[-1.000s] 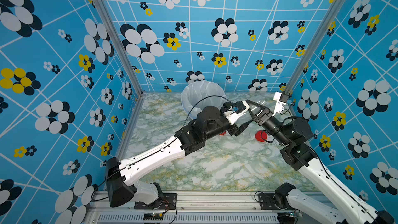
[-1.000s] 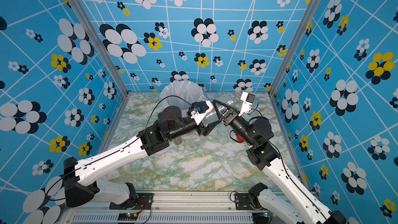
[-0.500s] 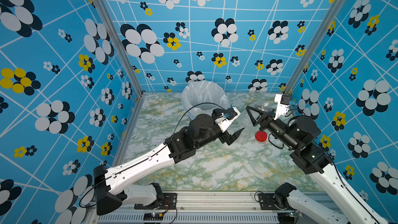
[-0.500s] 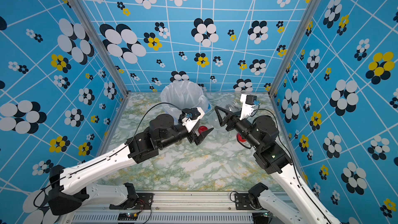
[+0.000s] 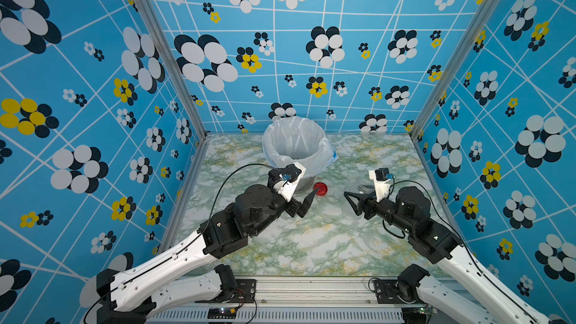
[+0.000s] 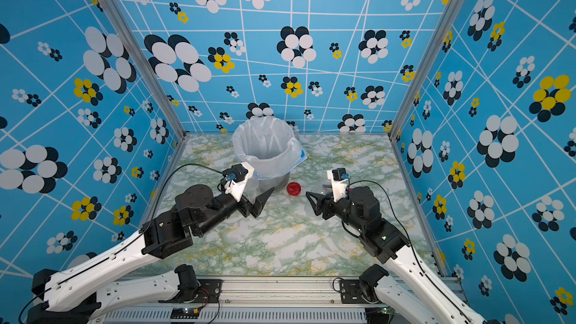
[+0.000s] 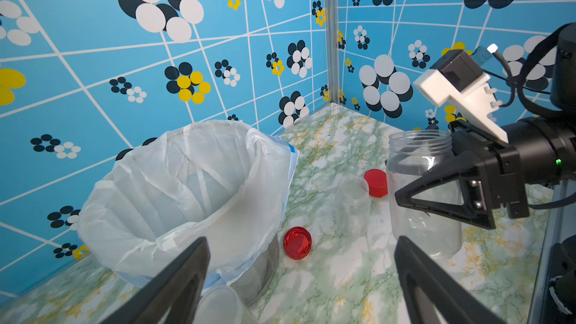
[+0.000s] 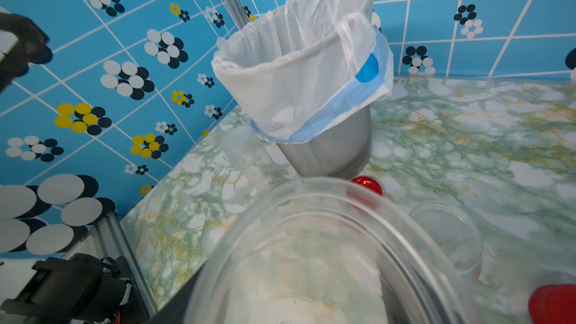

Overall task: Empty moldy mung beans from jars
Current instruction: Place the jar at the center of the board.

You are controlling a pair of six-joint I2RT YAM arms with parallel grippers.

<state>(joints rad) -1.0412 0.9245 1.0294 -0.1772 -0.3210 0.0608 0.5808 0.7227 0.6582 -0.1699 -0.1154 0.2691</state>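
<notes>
Next, my right gripper needs to lower the large clear jar and let go of it on the table [image 5: 343,215] just in front of the smaller open jar. The large jar is now held upright but still well above the table, so it's too early to let go.
My left gripper [image 5: 307,204] hangs open and empty just in front of the bucket. In the left wrist view the round red lid [image 7: 297,242] lies on the table between its fingers. My right gripper [image 5: 350,204] is shut on a large clear jar [image 7: 419,154], upright, lidless and empty, at the right of the table. A smaller open jar [image 7: 352,204] stands beside it, with a red lid [image 7: 375,182] behind. Another clear jar [image 8: 246,154] stands by the bucket's foot. No mung beans show in any jar.
The mesh bucket [image 5: 274,157], lined with a white plastic bag, stands at the back centre in both top views. Blue flowered walls close in the left, back and right sides. The marble tabletop [image 5: 311,244] stretches toward the front rail.
Both arms have drawn back from the bucket toward the front. My left gripper has opened wider. My right gripper has carried the large jar frontward and down toward the table.
</notes>
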